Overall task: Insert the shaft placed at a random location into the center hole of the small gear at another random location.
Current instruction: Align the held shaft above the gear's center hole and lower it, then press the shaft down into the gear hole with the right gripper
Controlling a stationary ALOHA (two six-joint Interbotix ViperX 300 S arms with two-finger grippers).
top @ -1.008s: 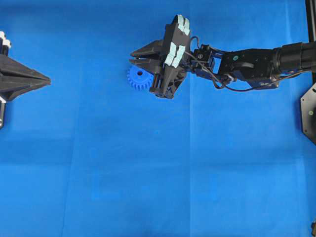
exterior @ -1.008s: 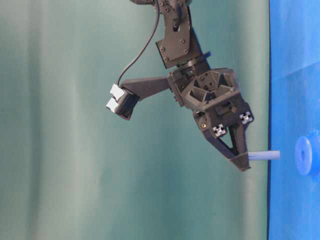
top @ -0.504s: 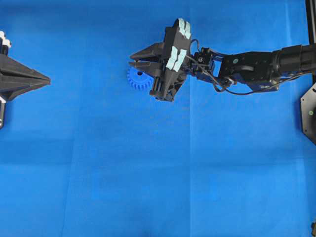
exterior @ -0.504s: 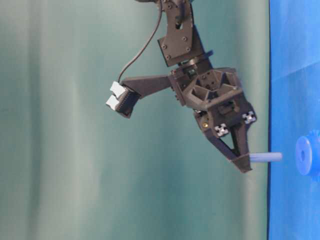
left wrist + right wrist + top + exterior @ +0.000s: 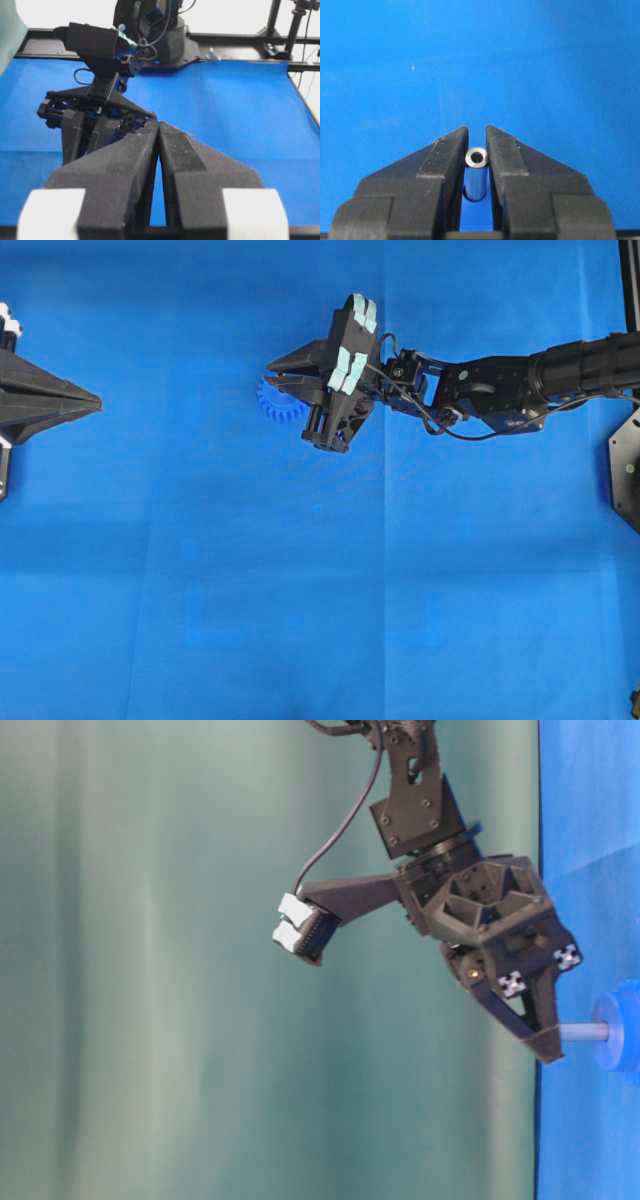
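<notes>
The robot's right gripper will release the silver-grey shaft standing upright in the center hole of the small blue gear (image 5: 282, 396).
The small blue gear (image 5: 272, 402) lies on the blue cloth, mostly hidden under my right gripper (image 5: 272, 377). In the table-level view the gear (image 5: 622, 1038) shows at the right edge. The right gripper (image 5: 548, 1050) is shut on the silver-grey shaft (image 5: 583, 1032), whose free end meets the gear's hub; the center hole is hidden. In the right wrist view the shaft (image 5: 476, 159) sits between the fingers, shiny round end up, with the gripper (image 5: 476, 129) closed on it. My left gripper (image 5: 96, 400) is shut and empty at the far left, and also shows in its wrist view (image 5: 158, 126).
Blue cloth (image 5: 320, 590) covers the table. A black mount (image 5: 626, 470) stands at the right edge. The right arm (image 5: 500, 380) reaches in from the right. A green curtain (image 5: 150, 970) hangs behind.
My right gripper has moved towards the gear with the shaft. The shaft's end, apart from the gear before, now meets the hub. The left gripper has not moved.
</notes>
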